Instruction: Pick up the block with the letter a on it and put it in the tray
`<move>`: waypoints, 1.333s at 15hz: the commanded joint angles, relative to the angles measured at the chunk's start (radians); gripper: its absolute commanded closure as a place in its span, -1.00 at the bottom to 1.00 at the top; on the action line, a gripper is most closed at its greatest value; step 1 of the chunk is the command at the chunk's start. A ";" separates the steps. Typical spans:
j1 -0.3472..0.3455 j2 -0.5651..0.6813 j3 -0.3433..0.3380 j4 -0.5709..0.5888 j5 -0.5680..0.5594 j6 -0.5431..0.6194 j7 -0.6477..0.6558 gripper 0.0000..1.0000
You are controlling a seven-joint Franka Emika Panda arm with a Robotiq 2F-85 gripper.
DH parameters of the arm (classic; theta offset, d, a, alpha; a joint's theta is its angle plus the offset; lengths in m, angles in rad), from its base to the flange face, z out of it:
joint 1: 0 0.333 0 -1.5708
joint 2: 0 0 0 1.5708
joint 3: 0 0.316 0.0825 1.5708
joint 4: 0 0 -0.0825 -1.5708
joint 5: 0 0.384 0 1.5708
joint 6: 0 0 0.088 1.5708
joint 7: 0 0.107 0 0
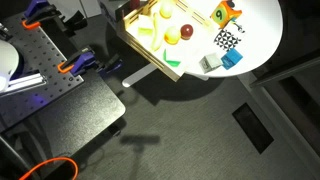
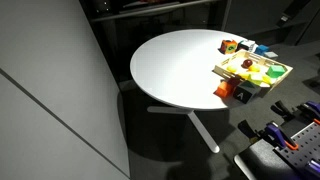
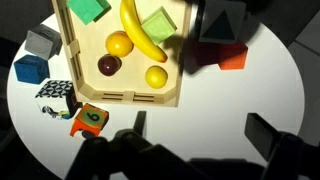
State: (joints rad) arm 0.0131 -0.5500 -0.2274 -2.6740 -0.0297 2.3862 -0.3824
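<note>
The robot's gripper needs to next move to the dark block's sides point(image 1: 127, 11) point(image 3: 220, 20), between the light-wood tray and the lone orange block, and close there.
The light-wood tray point(image 3: 125, 96) lies on a round white table point(image 3: 210, 100) and holds a banana, green blocks and round fruits. It shows in both exterior views point(image 1: 135, 35) point(image 2: 283, 68). Beside it lie a grey block point(image 3: 42, 42), a blue block point(image 3: 31, 69), a black-and-white patterned block point(image 3: 55, 96) and an orange block with a green numbered face point(image 3: 88, 118). Another orange block point(image 3: 232, 58) lies on the tray's other side. I can read a letter a on one block. My gripper point(image 3: 200, 135) is open and empty, above bare table just off the tray's edge.
The blocks also cluster near the table edge in an exterior view point(image 1: 225, 45). A dark object point(image 3: 220, 22) sits by the lone orange block. A metal breadboard bench with clamps point(image 1: 45, 70) stands beside the table. The floor is dark.
</note>
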 commanded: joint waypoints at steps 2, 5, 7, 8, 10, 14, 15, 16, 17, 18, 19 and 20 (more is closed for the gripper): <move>-0.011 0.001 0.011 0.002 0.008 -0.003 -0.006 -1.00; -0.006 0.020 0.009 0.014 0.013 -0.007 -0.008 -1.00; 0.010 0.073 0.005 0.041 0.031 -0.011 -0.013 -1.00; 0.018 0.100 0.006 0.054 0.041 -0.008 -0.016 -1.00; 0.036 0.159 0.007 0.081 0.068 -0.011 -0.022 -1.00; 0.066 0.293 0.032 0.151 0.124 -0.019 -0.019 -1.00; 0.068 0.331 0.048 0.169 0.130 -0.023 -0.006 -1.00; 0.066 0.362 0.063 0.184 0.130 -0.029 0.003 -1.00; 0.063 0.394 0.080 0.198 0.128 -0.037 0.012 -1.00; 0.059 0.423 0.099 0.210 0.118 -0.045 0.028 -1.00; 0.055 0.450 0.116 0.219 0.109 -0.053 0.040 -1.00; 0.053 0.473 0.132 0.228 0.103 -0.063 0.052 -1.00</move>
State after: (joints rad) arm 0.0822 -0.1550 -0.1415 -2.5080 0.0792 2.3742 -0.3688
